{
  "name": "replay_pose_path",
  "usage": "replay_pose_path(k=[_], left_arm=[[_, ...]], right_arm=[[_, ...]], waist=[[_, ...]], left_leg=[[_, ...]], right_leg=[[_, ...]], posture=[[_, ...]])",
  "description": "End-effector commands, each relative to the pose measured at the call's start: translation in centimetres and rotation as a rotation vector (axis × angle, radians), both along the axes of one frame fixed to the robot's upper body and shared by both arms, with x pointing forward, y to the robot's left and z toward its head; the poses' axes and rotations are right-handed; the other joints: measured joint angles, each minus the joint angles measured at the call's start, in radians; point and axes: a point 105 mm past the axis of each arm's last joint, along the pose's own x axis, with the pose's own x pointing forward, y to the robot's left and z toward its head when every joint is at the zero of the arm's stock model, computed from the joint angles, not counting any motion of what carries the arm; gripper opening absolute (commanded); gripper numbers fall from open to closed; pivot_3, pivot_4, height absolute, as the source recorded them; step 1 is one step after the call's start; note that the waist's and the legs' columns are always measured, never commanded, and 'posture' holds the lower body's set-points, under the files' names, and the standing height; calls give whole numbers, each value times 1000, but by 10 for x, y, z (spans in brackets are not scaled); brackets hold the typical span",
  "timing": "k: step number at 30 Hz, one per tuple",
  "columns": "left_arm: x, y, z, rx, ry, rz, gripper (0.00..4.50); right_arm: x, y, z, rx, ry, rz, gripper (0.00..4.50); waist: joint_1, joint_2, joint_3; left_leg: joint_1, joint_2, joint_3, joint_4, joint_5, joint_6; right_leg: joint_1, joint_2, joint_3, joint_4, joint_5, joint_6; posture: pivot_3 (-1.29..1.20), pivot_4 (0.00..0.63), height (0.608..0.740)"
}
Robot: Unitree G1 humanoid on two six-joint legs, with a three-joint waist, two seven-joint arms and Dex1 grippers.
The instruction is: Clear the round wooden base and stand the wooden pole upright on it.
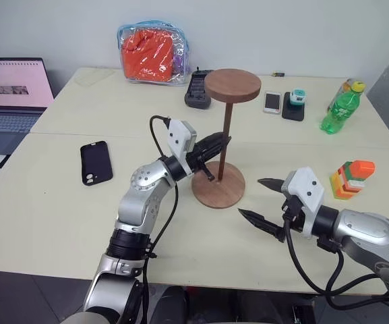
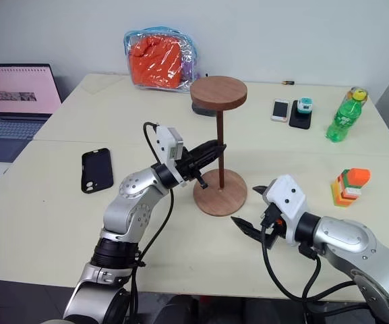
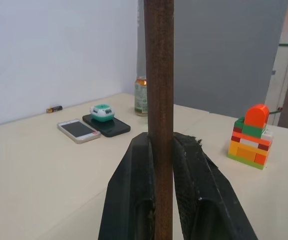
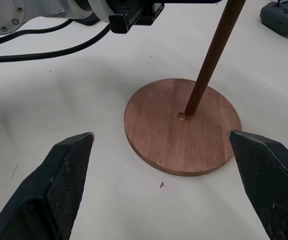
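The robot's left gripper should lower the wooden pole, now held nearly upright above the base, into the small centre hole of the round wooden base [image 1: 218,183] before releasing it.
The round wooden base [image 1: 214,192] lies flat at the middle of the table with only the wooden pole on it. The wooden pole [image 1: 226,138] stands nearly upright on it, its smaller disc [image 1: 232,85] at the top. In the right wrist view the pole's lower end [image 4: 189,111] rests right beside the base's small centre hole [image 4: 182,117]. My left gripper [image 1: 226,140] is shut on the pole about halfway up, with one finger [image 3: 134,195] on each side of the rod. My right gripper [image 1: 249,197] stands open just right of the base, holding nothing.
A black phone [image 1: 95,162] lies left of the base. A laptop [image 1: 12,94] sits at the far left. At the back are an orange bag [image 1: 154,52], a black remote [image 1: 197,91], a white phone [image 1: 272,102] and a green bottle [image 1: 339,108]. A toy block stack [image 1: 350,179] stands at the right.
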Motion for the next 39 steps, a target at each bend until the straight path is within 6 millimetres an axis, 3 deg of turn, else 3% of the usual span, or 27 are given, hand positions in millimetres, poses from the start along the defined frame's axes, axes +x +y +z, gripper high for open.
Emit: replay_pose_path(k=[1, 39], left_arm=[[-7, -2, 6, -5, -48, -21, 226], [-11, 12, -9, 21, -22, 48, 225]], right_arm=[[-4, 2, 14, -2, -57, 23, 4500], [-2, -1, 10, -2, -29, 8, 4500]], waist=[[0, 0, 0], [0, 0, 0]], left_leg=[[0, 0, 0, 0, 0, 0], [2, 0, 0, 0, 0, 0]], right_leg=[[0, 0, 0, 0, 0, 0], [1, 0, 0, 0, 0, 0]], posture=[[0, 150, 740], [0, 150, 740]])
